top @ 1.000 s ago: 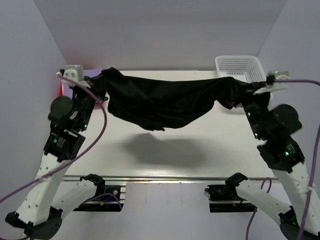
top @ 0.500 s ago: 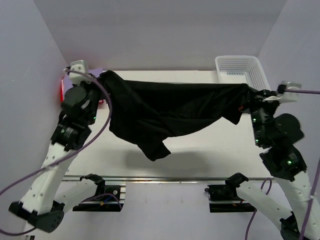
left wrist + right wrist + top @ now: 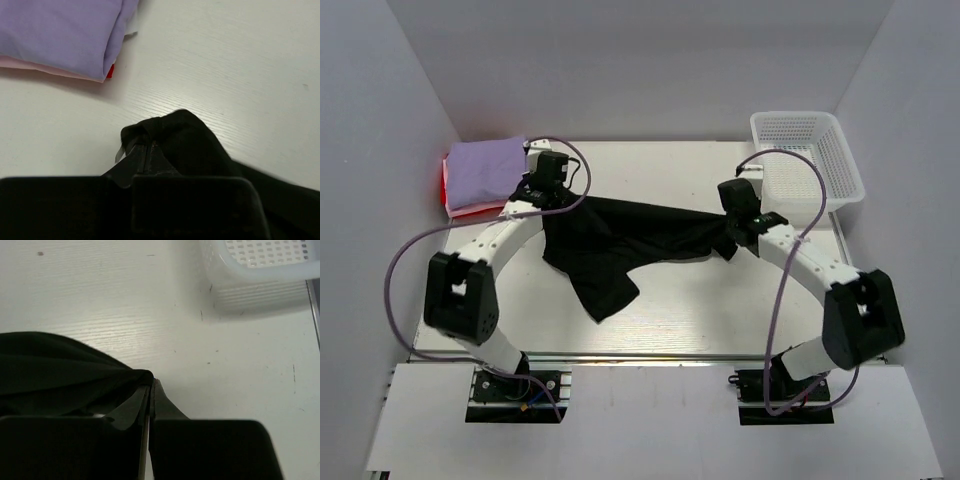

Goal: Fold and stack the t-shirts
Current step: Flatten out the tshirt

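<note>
My left gripper holds the black t-shirt's far corner, its near part trailing crooked, so it should open and take the tip [image 3: 600, 314] nearest me.
The black t-shirt [image 3: 620, 240] lies crumpled across the middle of the table, one part trailing toward the near edge. My left gripper [image 3: 552, 196] is shut on its left end [image 3: 187, 137], low over the table. My right gripper [image 3: 732, 228] is shut on its right end [image 3: 60, 365], also low. A folded lavender-purple shirt [image 3: 485, 168] lies on a red-pink one [image 3: 446, 185] at the far left; both show in the left wrist view [image 3: 60, 35].
A white mesh basket [image 3: 807, 155] stands at the far right corner and shows in the right wrist view [image 3: 260, 260]. White walls close in the table on three sides. Purple cables loop from both arms.
Both arms have swung down and inward from raised, spread positions. The black shirt, held stretched in the air before, now lies on the table.
</note>
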Motion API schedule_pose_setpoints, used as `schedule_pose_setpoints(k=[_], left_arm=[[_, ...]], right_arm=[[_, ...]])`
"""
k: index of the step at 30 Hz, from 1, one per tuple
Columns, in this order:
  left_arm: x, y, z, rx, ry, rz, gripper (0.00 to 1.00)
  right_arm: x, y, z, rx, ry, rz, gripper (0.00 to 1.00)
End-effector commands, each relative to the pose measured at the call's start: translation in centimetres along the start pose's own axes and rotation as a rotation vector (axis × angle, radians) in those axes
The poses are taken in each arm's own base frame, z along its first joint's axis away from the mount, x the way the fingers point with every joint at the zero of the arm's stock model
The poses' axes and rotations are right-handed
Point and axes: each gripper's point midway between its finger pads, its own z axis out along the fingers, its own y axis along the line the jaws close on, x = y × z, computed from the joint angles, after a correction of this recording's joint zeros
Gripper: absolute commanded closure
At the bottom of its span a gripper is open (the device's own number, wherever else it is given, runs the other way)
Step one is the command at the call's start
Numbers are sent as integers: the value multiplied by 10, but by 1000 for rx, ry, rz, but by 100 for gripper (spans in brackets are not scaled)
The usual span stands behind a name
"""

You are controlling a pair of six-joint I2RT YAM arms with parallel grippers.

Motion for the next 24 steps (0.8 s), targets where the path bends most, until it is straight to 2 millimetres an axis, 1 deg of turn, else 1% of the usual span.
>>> schedule_pose_setpoints(k=[1,2,3,4,5,6,7,8,9,10,11,12,13,14,15,16,17,18,19,20,21,22,23,24], left_arm=[[-22,7,30,-39,-20,-83,100],[-22,8,41,-52,-16,-87,100],[-16,10,59,-56,16,-88,100],[-21,7,68,-43,-2,-107,100],[-19,1,72,-21,3,-108,100],[-30,1,74,7,-17,-88,100],[-38,-3,71,31,-42,-85,100],[-43,-5,68,58,-72,-89,100],[-48,-11,60,115,-90,-72,100],[-56,-13,51,149,-124,-72,100],[-75,-9,25,193,-205,-98,100],[-83,-11,9,244,-239,-99,100],[-92,-4,-7,254,-282,-104,100],[-90,2,-19,258,-301,-111,100],[-113,16,-54,262,-380,-145,100],[-120,25,-69,254,-409,-147,100],[-120,36,-81,228,-410,-151,100],[-123,42,-94,230,-420,-156,100],[-138,53,-123,242,-477,-171,100],[-144,59,-138,248,-498,-180,100],[-138,61,-146,263,-481,-169,100],[-143,61,-161,289,-502,-163,100],[-149,67,-183,318,-541,-175,100],[-145,66,-192,342,-538,-168,100]], right_arm=[[-56,-2,18,17,-85,126,100],[-65,2,22,-1,-88,135,100],[-50,6,45,9,-25,110,100],[-58,8,51,-8,-22,120,100],[-75,8,53,-12,-37,139,100],[-67,10,62,0,6,121,100],[-89,8,58,-3,-32,122,100],[-94,5,55,2,-43,125,100],[-104,5,45,-11,-67,128,100],[-103,6,40,-42,-63,117,100],[-113,3,25,-61,-93,132,100],[-113,4,16,-90,-97,137,100],[-127,-7,-12,-113,-159,174,100],[-119,-6,-16,-139,-157,189,100],[-111,-8,-22,-147,-154,193,100],[-124,-20,-51,-173,-224,226,100],[-121,-20,-60,-196,-227,226,100],[-123,-22,-69,-217,-241,225,100],[-135,-33,-101,-254,-308,245,100],[-134,-28,-112,-312,-317,232,100],[-134,-32,-131,-345,-340,233,100],[-134,-28,-143,-400,-350,225,100],[-134,-31,-160,-437,-377,230,100],[-136,-37,-179,-465,-419,238,100]])
